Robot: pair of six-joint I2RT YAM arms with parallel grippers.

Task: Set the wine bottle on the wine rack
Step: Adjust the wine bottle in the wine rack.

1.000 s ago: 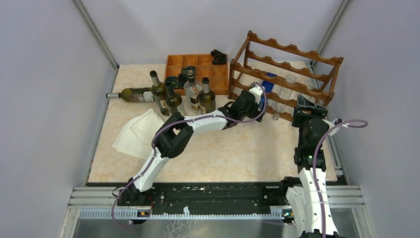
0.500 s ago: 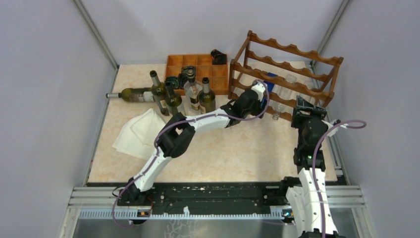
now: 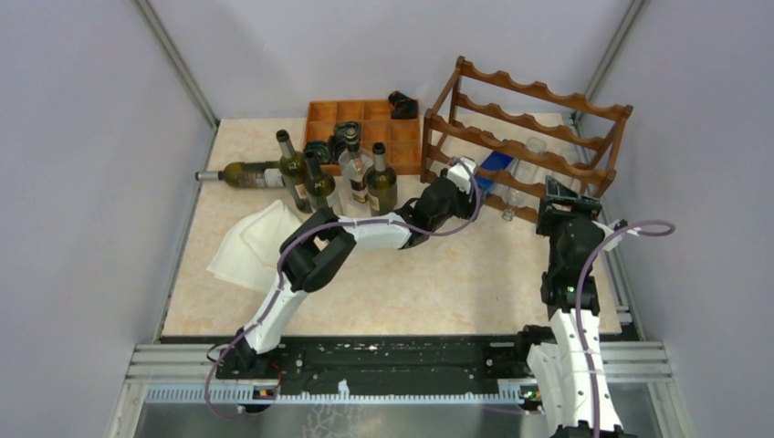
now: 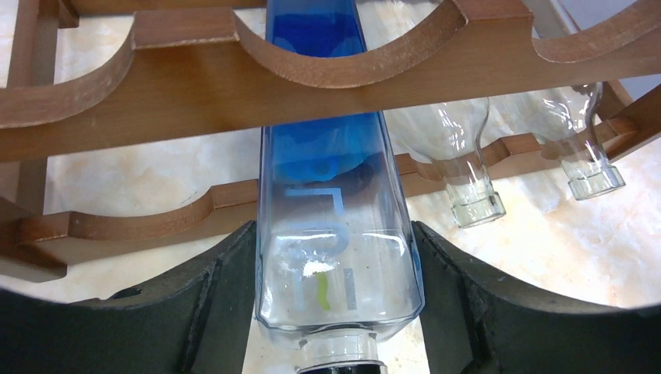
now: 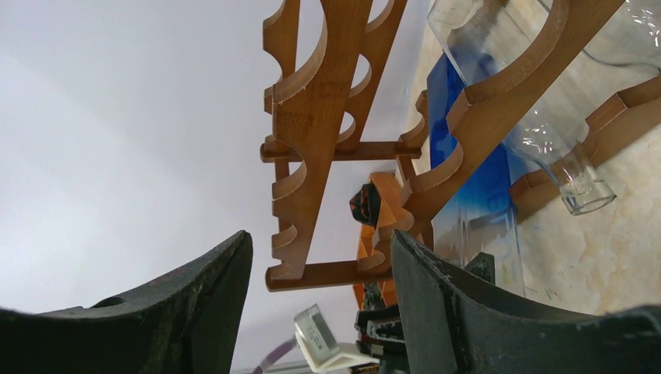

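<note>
My left gripper, at the neck end of the wine bottle that sits too shallow, should take the wine bottle's body farther in before (image 4: 326,167) it pushes the bottle deeper.
The wine bottle (image 4: 335,234), clear and square with a blue tint, lies neck-first toward me in the lowest tier of the reddish-brown wine rack (image 3: 534,119), resting in its scalloped rails (image 4: 156,109). My left gripper (image 4: 335,312) is shut on the bottle's shoulder, both dark fingers (image 4: 210,304) flat against its sides. From above, the left gripper (image 3: 465,175) sits at the rack's front left, with the bottle (image 3: 497,162) just beyond it. My right gripper (image 3: 564,196) hangs open by the rack's right front, nothing between its fingers (image 5: 195,312).
Two clear glass bottles (image 4: 460,156) lie in the rack beside the blue one. Several dark bottles (image 3: 315,178) stand left of the rack and one lies flat (image 3: 246,173). An orange compartment tray (image 3: 365,123) sits behind them, a white cloth (image 3: 256,242) in front.
The left gripper's fingers have closed in against the bottle, and its wrist has dropped and drawn slightly left. The right arm has not moved.
</note>
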